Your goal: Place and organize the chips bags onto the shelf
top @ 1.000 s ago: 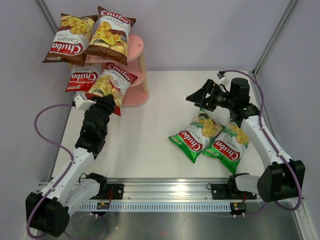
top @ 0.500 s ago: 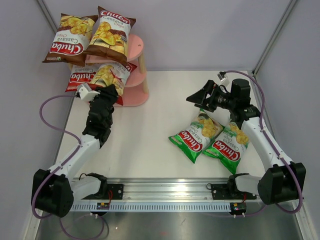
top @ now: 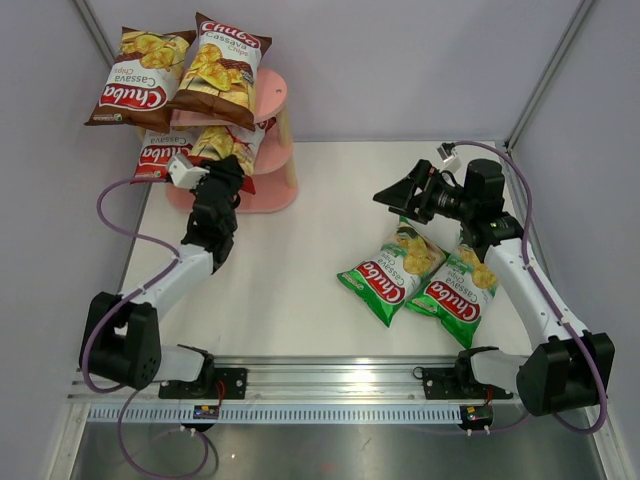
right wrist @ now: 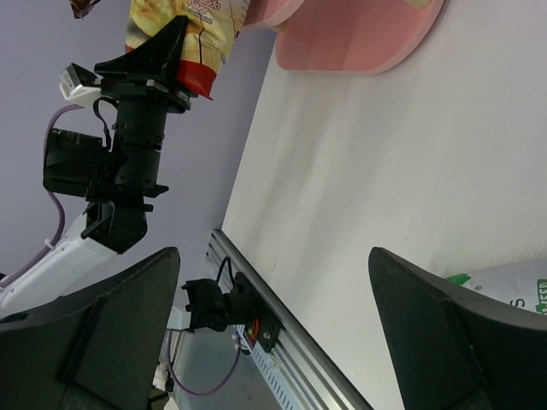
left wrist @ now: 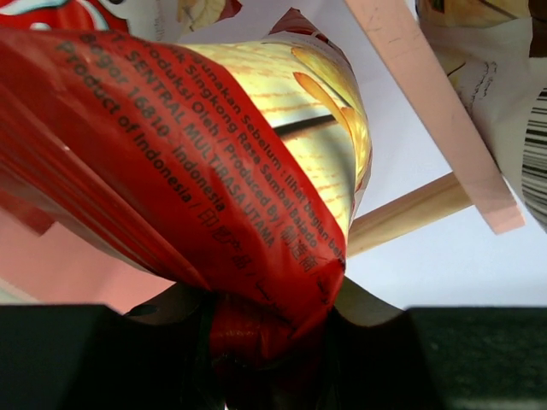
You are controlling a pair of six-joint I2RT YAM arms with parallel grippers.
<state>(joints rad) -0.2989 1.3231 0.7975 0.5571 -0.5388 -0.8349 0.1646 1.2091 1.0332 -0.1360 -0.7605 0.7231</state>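
My left gripper is holding the bunched seam of the red-white bag, which sits slanted on the shelf's middle level, so I will open, grip the bag's bottom edge (top: 248, 185) again and push the bag in straight.
My left gripper (top: 230, 168) is shut on the bottom seam of a red-white chips bag (top: 232, 148) and holds it in at the middle tier of the pink shelf (top: 270, 185). In the left wrist view the bag (left wrist: 197, 171) fills the frame, pinched between my fingers. Another red-white bag (top: 160, 155) lies on that tier to the left. Two brown bags (top: 180, 68) lie on the top tier. Two green bags (top: 392, 268) lie on the table. My right gripper (top: 395, 193) is open and empty above them.
The shelf's wooden post (left wrist: 410, 209) and a pink board edge (left wrist: 427, 94) cross the left wrist view. Grey walls stand on three sides. The arms' rail (top: 330, 385) runs along the near edge.
My left gripper has carried the red-white bag back toward the shelf, so the bag now sits further in on the middle tier. The right arm has barely moved.
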